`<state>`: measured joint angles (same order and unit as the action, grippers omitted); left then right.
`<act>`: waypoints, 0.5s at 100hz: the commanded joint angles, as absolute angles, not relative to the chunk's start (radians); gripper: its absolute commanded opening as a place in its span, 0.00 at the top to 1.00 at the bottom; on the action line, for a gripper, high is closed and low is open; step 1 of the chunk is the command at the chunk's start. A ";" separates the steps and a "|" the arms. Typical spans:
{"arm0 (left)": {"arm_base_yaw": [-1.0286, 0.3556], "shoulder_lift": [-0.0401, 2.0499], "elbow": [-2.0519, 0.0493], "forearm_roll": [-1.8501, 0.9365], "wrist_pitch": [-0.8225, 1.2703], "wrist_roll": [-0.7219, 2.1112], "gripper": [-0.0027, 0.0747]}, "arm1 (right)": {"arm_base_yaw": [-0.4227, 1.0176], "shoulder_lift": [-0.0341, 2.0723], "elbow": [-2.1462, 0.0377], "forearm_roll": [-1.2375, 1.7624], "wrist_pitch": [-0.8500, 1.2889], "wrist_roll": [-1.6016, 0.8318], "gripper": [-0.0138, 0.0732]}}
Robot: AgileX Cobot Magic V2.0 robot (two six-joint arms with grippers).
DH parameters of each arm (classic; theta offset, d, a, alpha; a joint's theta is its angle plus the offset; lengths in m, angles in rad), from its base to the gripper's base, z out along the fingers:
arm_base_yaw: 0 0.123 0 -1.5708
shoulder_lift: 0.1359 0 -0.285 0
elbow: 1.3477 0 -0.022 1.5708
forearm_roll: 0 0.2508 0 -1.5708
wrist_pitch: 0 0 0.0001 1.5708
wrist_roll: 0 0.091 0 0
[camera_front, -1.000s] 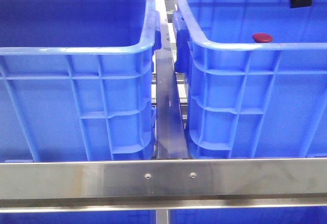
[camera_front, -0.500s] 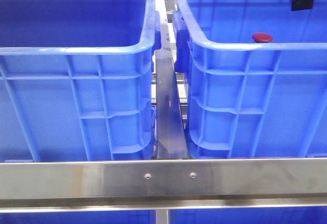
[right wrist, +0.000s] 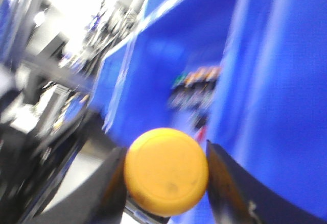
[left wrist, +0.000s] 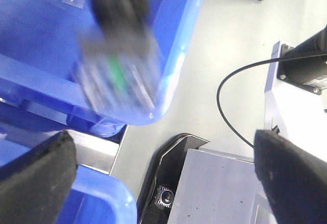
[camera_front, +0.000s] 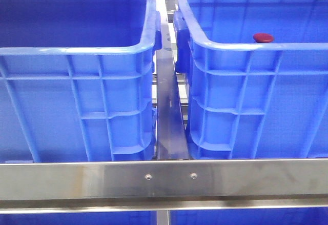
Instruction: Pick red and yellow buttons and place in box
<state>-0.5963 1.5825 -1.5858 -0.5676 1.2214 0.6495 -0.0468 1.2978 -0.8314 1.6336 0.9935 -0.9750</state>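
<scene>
The robot's right gripper needs to release the orange-yellow button beside the dark red button [camera_front: 312, 38], behind the near rim of the blue crate. The orange-yellow button has a crate wall behind it now.
The dark red button [camera_front: 263, 37] lies inside the right blue crate [camera_front: 246, 46], behind its near rim. The orange-yellow button [right wrist: 166, 170] is held between the two dark fingers of my right gripper [right wrist: 166, 177]; that view is blurred, with a blue crate wall [right wrist: 276, 81] behind it. The right gripper is almost out of the front view. My left gripper [left wrist: 163, 180] is open wide and empty, its black pads [left wrist: 38, 178] far apart, above a crate corner [left wrist: 168, 91] and the floor.
A second, alike blue crate [camera_front: 77, 49] stands on the left. A steel rail [camera_front: 168, 117] runs between the crates and a steel bar [camera_front: 164, 179] crosses the front. The left wrist view shows a blurred arm part [left wrist: 117, 66], a black cable [left wrist: 230, 117] and a grey base [left wrist: 219, 188].
The right arm has moved up and to the right, leaving the top of the front view. The red button and both crates have not moved.
</scene>
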 commanded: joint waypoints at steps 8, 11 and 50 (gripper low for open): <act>-0.605 1.540 -1.612 -0.617 1.212 0.648 0.11 | -0.151 1.274 -0.935 1.571 0.964 -1.007 0.51; -0.605 1.540 -1.612 -0.617 1.212 0.648 0.11 | -0.166 1.274 -0.955 1.542 0.939 -1.018 0.51; -0.605 1.540 -1.612 -0.617 1.212 0.646 0.11 | -0.187 1.292 -1.080 1.203 0.554 -1.106 0.51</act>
